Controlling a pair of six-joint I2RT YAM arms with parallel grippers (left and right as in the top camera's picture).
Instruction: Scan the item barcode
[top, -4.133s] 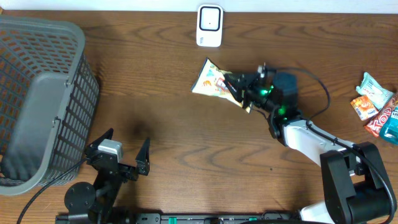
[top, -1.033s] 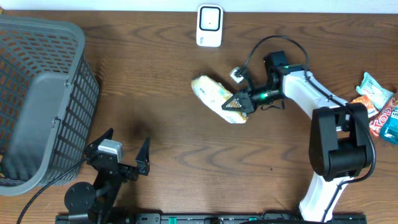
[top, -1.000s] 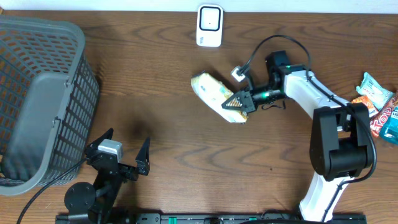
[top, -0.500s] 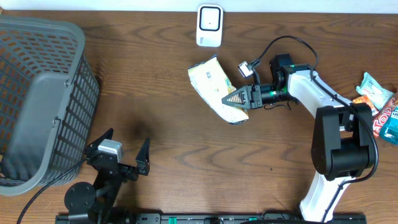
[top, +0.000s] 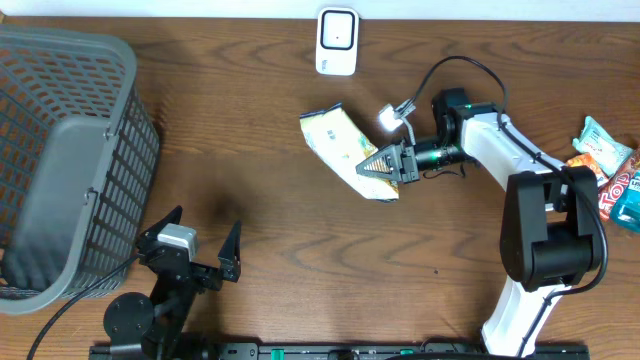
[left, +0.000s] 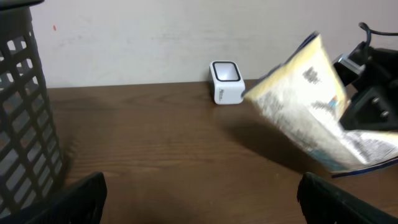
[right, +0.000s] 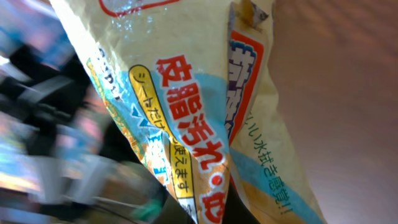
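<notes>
I should set the yellow pouch on the table (top: 398, 98) with my right gripper, next to the white scanner, toward the snack packets.
The item is a yellow pouch (top: 340, 145) with red and blue print, held up off the table and tilted. My right gripper (top: 388, 165) is shut on its lower right end. In the right wrist view the pouch (right: 205, 93) fills the frame, pinched at the bottom by the gripper (right: 208, 211). The white scanner (top: 337, 42) stands at the table's far edge, above the pouch. From the left wrist view the pouch (left: 317, 112) hangs to the right of the scanner (left: 226, 81). No barcode shows clearly. My left gripper (top: 205, 228) is open near the front edge, holding nothing (left: 199, 202).
A grey mesh basket (top: 60, 150) takes up the left side and shows as a dark wall (left: 25, 112) in the left wrist view. Several snack packets (top: 605, 170) lie at the right edge. The right arm's cable loops above its wrist.
The right gripper has turned and raised the pouch, so its free end now points up and left toward the scanner. The left arm has not moved.
</notes>
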